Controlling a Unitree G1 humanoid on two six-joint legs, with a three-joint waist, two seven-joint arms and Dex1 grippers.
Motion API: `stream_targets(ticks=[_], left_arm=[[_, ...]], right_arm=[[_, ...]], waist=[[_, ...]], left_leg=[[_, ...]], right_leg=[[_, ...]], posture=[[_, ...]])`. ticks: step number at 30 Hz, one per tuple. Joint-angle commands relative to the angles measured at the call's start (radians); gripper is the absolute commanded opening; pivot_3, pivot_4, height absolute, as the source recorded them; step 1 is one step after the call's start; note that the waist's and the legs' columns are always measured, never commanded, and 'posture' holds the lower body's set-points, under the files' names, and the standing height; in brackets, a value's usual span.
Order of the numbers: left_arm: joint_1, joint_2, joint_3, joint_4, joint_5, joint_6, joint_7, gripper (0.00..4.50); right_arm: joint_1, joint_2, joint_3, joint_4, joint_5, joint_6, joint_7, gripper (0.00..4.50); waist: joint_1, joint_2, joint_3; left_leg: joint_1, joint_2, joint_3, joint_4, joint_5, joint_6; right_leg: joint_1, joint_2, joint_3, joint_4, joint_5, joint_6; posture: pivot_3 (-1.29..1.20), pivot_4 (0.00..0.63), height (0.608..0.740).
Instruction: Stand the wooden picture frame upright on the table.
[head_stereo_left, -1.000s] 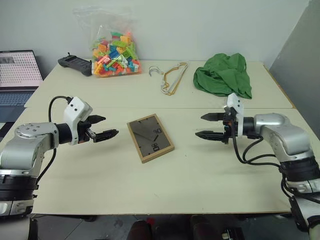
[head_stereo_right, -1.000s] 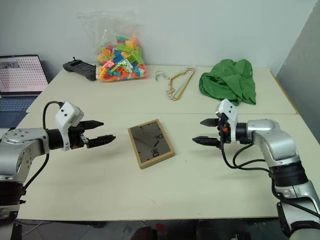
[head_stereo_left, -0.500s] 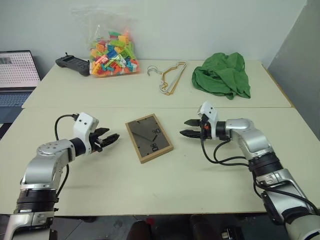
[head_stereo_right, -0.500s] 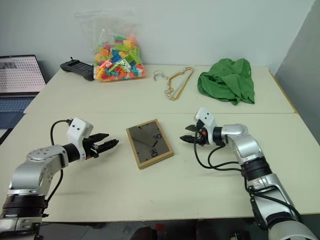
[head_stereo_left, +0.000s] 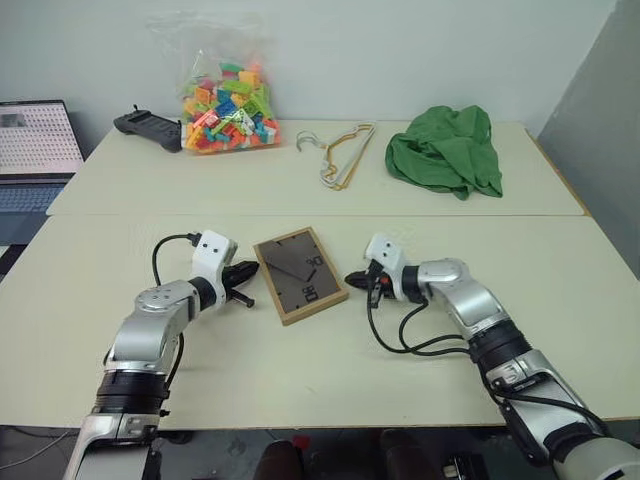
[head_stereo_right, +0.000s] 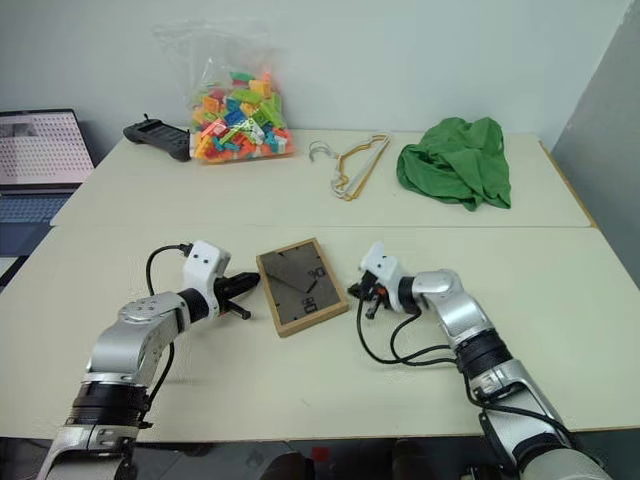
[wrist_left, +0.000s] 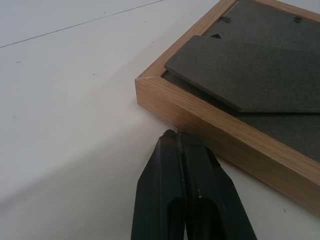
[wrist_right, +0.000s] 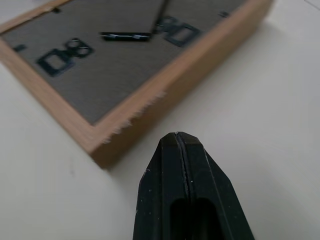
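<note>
My left gripper will back away from the flat picture frame's far corner, where it is shut, then turn level, open and clasp the frame's long side nearer me (head_stereo_left: 276, 302).
The wooden picture frame (head_stereo_left: 298, 275) lies flat, back up, on the near section of the table (head_stereo_left: 330, 370); its dark panel, folded prop stand and small black clips face upward. My left gripper (head_stereo_left: 243, 282) is shut and empty, low over the table, its tips right at the frame's left edge near a corner (wrist_left: 145, 85). My right gripper (head_stereo_left: 356, 279) is also shut and empty, with its tips close to the frame's right edge (wrist_right: 130, 117). In the wrist views a narrow strip of table shows between my right gripper's tips and the wood, while my left gripper's tips meet the wood in view.
On the far section sit a clear bag of coloured bricks (head_stereo_left: 222, 105), a black controller (head_stereo_left: 148, 127), wire hangers (head_stereo_left: 338, 155) and a green cloth (head_stereo_left: 443, 148). A laptop (head_stereo_left: 35, 150) stands beyond the table's left edge. A seam (head_stereo_left: 400, 216) joins the sections.
Both arms have come down and inward, from wide on either side to right beside the frame. Both grippers have gone from open to shut. The frame has not moved.
</note>
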Motion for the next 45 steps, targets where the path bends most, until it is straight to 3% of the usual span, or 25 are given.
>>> stream_targets(ticks=[1,9,22,28,33,37,45], left_arm=[[-0.044,-0.02,-0.068,0.013,0.032,-0.048,-0.049,0.01],[-0.04,-0.01,-0.114,-0.006,0.057,-0.055,-0.114,0.01],[0.042,-0.026,-0.234,-0.232,0.051,0.025,-0.193,0.01],[0.093,0.042,-0.225,-0.361,-0.003,0.105,-0.28,0.01],[0.135,0.081,-0.167,-0.392,-0.079,0.134,-0.334,0.01],[0.117,0.067,-0.009,-0.326,-0.295,0.399,-0.344,0.68],[-0.022,0.035,0.142,-0.076,-0.504,0.857,-0.283,2.34]], right_arm=[[0.02,-0.008,0.032,-0.113,0.004,0.028,0.046,0.0],[0.04,-0.078,0.025,-0.188,-0.001,0.074,0.075,0.0],[0.071,-0.216,0.014,-0.258,0.007,0.093,0.142,0.0],[0.039,-0.298,-0.005,-0.122,-0.054,0.002,0.112,0.0],[-0.015,-0.257,-0.027,-0.013,-0.069,-0.047,0.045,0.0],[-0.018,-0.233,-0.025,0.009,-0.079,-0.069,0.03,0.0],[-0.007,-0.192,-0.014,0.026,-0.1,-0.09,0.004,0.0]], waist=[[0.002,0.0,0.0],[0.003,0.0,0.0],[0.005,0.0,0.0],[0.003,0.0,0.0],[0.002,0.0,0.0],[-0.001,0.0,0.0],[-0.004,-0.001,-0.001]], left_leg=[[0.0,0.0,0.0,0.0,0.0,0.0],[0.0,-0.001,0.0,0.0,0.0,0.0],[0.0,-0.001,0.0,0.001,0.0,0.0],[0.0,-0.001,-0.001,0.0,0.0,0.0],[0.005,-0.001,0.0,0.0,0.0,0.0],[0.005,0.0,0.0,0.0,0.0,0.001],[0.006,0.0,-0.001,0.0,0.0,0.001]], right_leg=[[0.0,0.0,0.0,0.0,0.0,0.0],[0.0,0.0,0.0,0.0,0.0,0.0],[0.001,0.0,0.0,-0.001,0.0,0.0],[0.002,0.0,0.0,-0.002,0.0,0.0],[0.005,0.0,0.001,-0.003,0.0,0.0],[0.005,0.0,0.0,-0.003,0.0,0.0],[0.006,0.001,0.0,-0.003,0.0,0.0]], posture=[[0.0,0.15,0.74],[0.0,0.15,0.74],[0.0,0.15,0.74],[0.0,0.15,0.74],[0.0,0.15,0.74],[0.0,0.15,0.74],[0.0,0.15,0.74]])
